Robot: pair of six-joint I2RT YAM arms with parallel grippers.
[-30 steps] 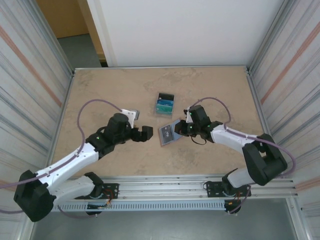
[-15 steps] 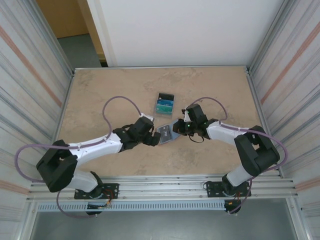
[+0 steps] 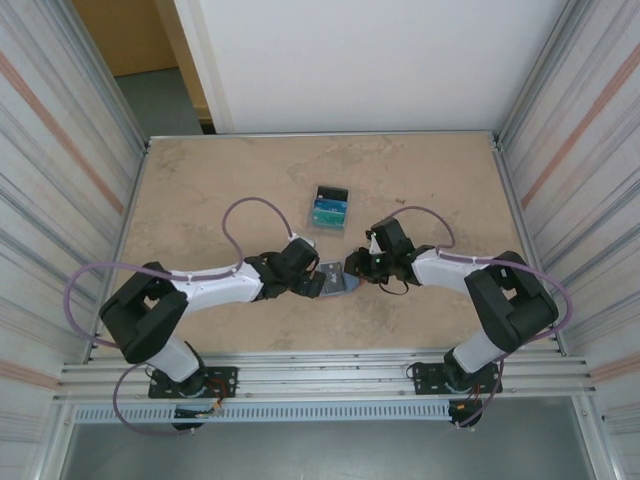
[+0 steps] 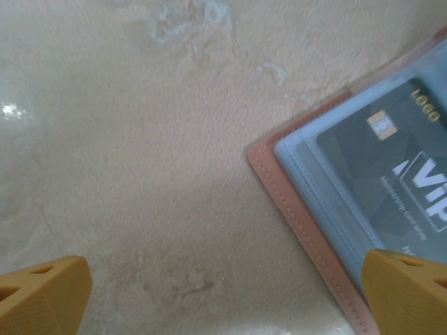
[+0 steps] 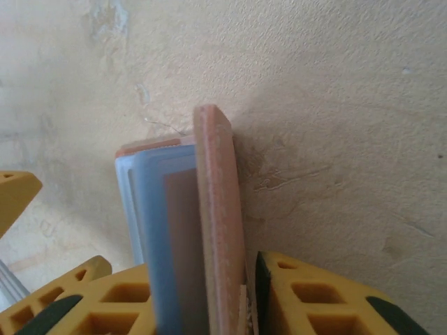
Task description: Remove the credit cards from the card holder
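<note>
My right gripper is to lay the card holder's upright flap open, as it crowds the VIP card's pocket, then let it go and pinch the VIP card's LOGO edge (image 4: pixel 429 99).
The card holder (image 3: pixel 334 279) lies in the middle of the table, salmon-brown outside and blue-grey inside. One flap (image 5: pixel 218 209) stands upright between my right gripper's (image 3: pixel 356 266) fingers. A thin gap shows beside the right pad (image 5: pixel 262 279), so these jaws are slightly open. A black credit card (image 4: pixel 398 174) marked VIP sits in a pocket of the flat half (image 4: pixel 307 230). My left gripper (image 4: pixel 223 300) is wide open at that half's corner, one yellow fingertip (image 4: pixel 408 286) over its edge and the other on bare table. Several credit cards (image 3: pixel 328 208) in teal, blue and black lie just beyond.
Striped metal walls close in the left and right sides of the beige table (image 3: pixel 200 190). A white wall stands at the back. Both arms reach inward and meet at the table's middle, above the mounting rail (image 3: pixel 330 385).
My left arm has reached right until its open gripper arrived at the card holder. My right gripper has slackened around the flap, which now stands more upright.
</note>
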